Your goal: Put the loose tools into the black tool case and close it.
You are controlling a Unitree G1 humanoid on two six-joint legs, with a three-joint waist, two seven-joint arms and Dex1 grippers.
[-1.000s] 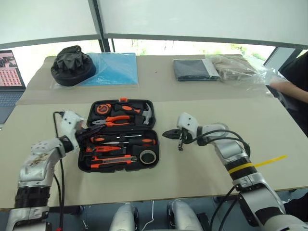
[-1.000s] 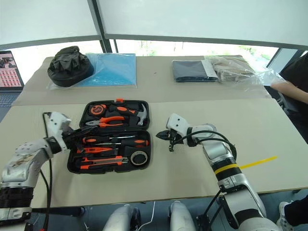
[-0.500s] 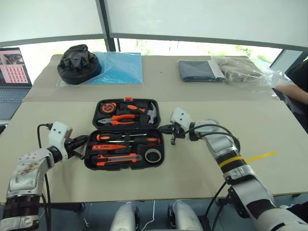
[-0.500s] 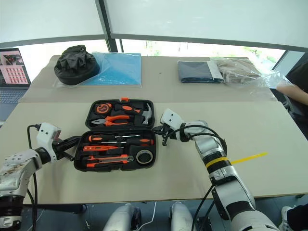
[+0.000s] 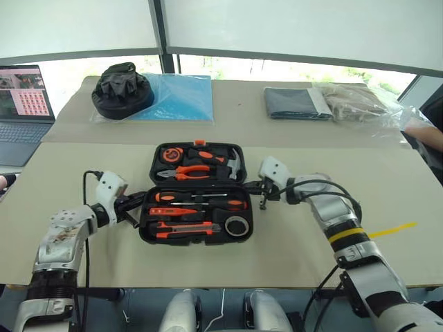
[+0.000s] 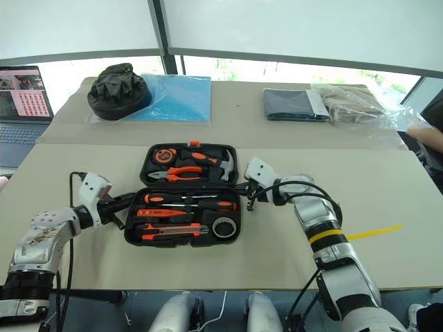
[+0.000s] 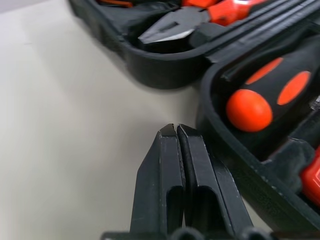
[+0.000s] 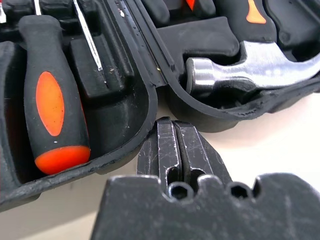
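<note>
The robot's left gripper has its fingers shut beside the case's near half, so it should open and pinch the far half's edge [image 7: 159, 56] by the pliers before it folds that half over.
The black tool case [image 5: 196, 241] lies open in the middle of the table. Its near half holds two screwdrivers [image 5: 169, 196] [image 5: 232, 205], a slim orange tester [image 5: 166, 211], the utility knife [image 5: 183, 226] and a tape roll [image 5: 237, 225]. My left gripper [image 5: 138, 198] is shut and empty, low beside the case's left edge near the hinge; its tip [image 7: 175, 131] sits just off the rim by a screwdriver handle [image 7: 270, 92]. My right gripper [image 5: 257, 187] is shut and empty at the right edge, its tip [image 8: 174, 125] against the notch between the two halves.
The far half holds pliers [image 7: 170, 25], a hammer [image 8: 250, 67] and a tape measure [image 5: 171, 153]. At the back lie a black fabric bag [image 5: 123, 90], a blue sheet [image 5: 176, 97] and a grey folded cloth [image 5: 294, 104]. A laptop [image 5: 24, 97] stands far left. A person's arm [image 5: 422, 131] rests at the right.
The camera has shifted. My left gripper, a second ago over the left part of the case, has moved out to the case's left edge. The right gripper has moved in to the right edge.
</note>
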